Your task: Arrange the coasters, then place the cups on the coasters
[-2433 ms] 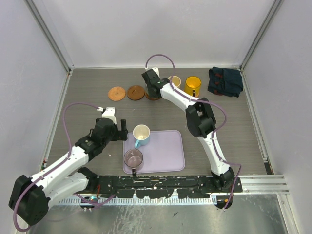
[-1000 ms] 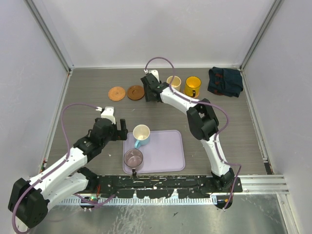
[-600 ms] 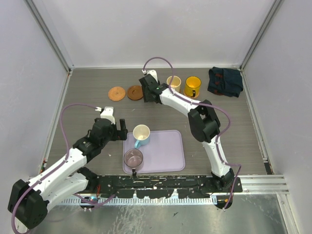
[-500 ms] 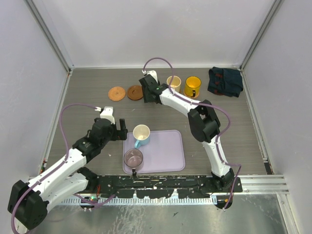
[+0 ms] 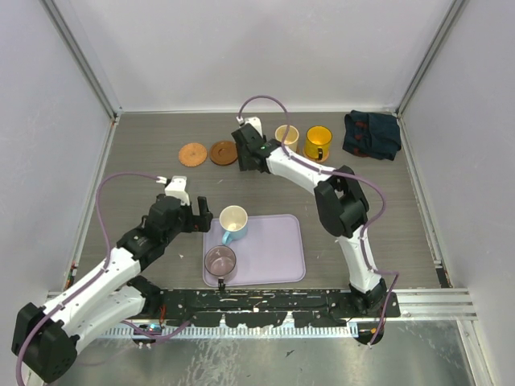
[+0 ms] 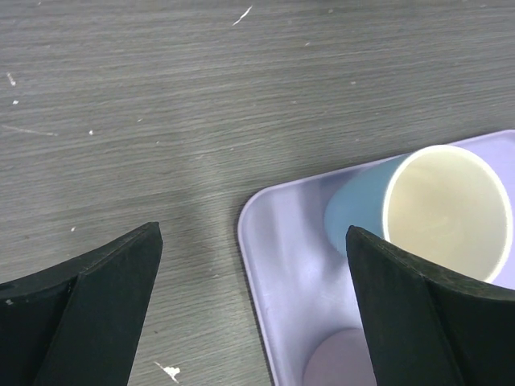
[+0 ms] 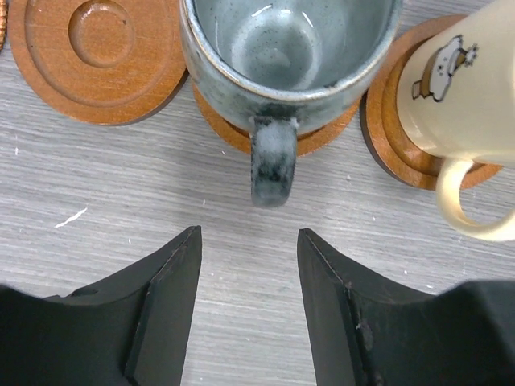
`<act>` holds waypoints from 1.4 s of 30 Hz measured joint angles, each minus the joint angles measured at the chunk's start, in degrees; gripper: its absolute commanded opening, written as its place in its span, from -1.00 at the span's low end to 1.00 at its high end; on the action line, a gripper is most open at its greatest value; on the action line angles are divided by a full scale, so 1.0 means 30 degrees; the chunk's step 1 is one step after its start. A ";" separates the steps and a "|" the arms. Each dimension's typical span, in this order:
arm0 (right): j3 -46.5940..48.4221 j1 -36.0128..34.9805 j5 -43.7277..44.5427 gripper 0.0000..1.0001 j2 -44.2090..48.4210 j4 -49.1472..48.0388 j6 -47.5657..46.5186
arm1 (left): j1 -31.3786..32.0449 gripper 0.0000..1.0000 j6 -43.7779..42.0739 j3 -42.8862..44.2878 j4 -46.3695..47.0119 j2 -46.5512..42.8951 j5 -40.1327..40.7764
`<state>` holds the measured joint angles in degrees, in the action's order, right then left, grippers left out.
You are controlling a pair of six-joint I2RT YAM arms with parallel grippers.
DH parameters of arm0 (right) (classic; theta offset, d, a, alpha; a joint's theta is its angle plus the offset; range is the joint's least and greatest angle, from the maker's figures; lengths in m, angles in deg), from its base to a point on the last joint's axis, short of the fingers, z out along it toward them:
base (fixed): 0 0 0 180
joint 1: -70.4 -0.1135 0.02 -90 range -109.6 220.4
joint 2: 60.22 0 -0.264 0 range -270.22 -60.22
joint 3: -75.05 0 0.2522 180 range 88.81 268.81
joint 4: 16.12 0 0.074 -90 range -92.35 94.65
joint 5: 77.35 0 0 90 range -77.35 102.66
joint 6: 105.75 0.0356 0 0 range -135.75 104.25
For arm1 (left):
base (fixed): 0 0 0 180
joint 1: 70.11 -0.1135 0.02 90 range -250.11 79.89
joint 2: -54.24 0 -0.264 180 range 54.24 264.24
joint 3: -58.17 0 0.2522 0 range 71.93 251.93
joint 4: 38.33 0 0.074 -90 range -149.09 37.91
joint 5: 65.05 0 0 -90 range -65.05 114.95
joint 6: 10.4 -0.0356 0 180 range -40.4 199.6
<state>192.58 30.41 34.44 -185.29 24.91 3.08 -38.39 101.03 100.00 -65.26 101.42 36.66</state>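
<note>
My left gripper will close next on the handle (image 5: 227, 238) of the light blue cup that is in the lavender tray.
In the right wrist view a grey-green cup (image 7: 290, 40) stands on a coaster (image 7: 233, 129), its handle pointing at my right gripper (image 7: 248, 233). That gripper is open, fingers short of the handle. To the right a cream cup (image 7: 455, 72) stands on a coaster (image 7: 394, 153); an empty coaster (image 7: 96, 56) lies to the left. From above, my right gripper (image 5: 249, 163) hides the grey-green cup. Two bare coasters (image 5: 191, 153) (image 5: 223, 153), the cream cup (image 5: 286, 135) and an orange-yellow cup (image 5: 318, 142) show. My left gripper (image 6: 251, 233) is open beside the light blue cup (image 6: 418, 209).
A lavender tray (image 5: 273, 249) holds the light blue cup (image 5: 232, 222) and a mauve cup (image 5: 220, 261) near the front edge. A dark blue cloth (image 5: 372, 133) lies at the back right. Grey walls close in both sides and the back.
My right gripper has slid a little to the front from the spot over the third coaster. The left arm has barely shifted.
</note>
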 measured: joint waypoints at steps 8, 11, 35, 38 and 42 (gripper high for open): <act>-0.2623 -0.0058 0.0029 0.13 0.3483 -0.0386 -0.0007 | 0.0000 0.98 -0.0372 0.0000 0.0000 -0.1800 -0.2208; -0.3599 -0.0066 0.0087 0.13 0.5144 -0.0692 -0.0007 | 0.0007 0.99 -0.0357 0.0000 -0.0007 -0.1923 -0.3497; -1.2983 -0.0153 0.1763 0.11 1.5176 -0.3657 0.0466 | 0.3322 0.62 -0.0831 0.1566 -0.1625 0.2295 -0.5151; -1.3865 -0.0153 0.1741 0.10 1.5599 -0.3745 0.0576 | 0.3563 0.59 -0.0787 0.1581 -0.1625 0.2805 -0.4830; -1.5045 -0.0153 0.1749 0.05 1.6138 -0.3949 0.0714 | 0.3716 0.55 -0.0692 0.1763 -0.1632 0.3468 -0.4393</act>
<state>147.44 29.95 39.68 -136.88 13.07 5.22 -27.24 98.95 105.29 -70.15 111.82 23.48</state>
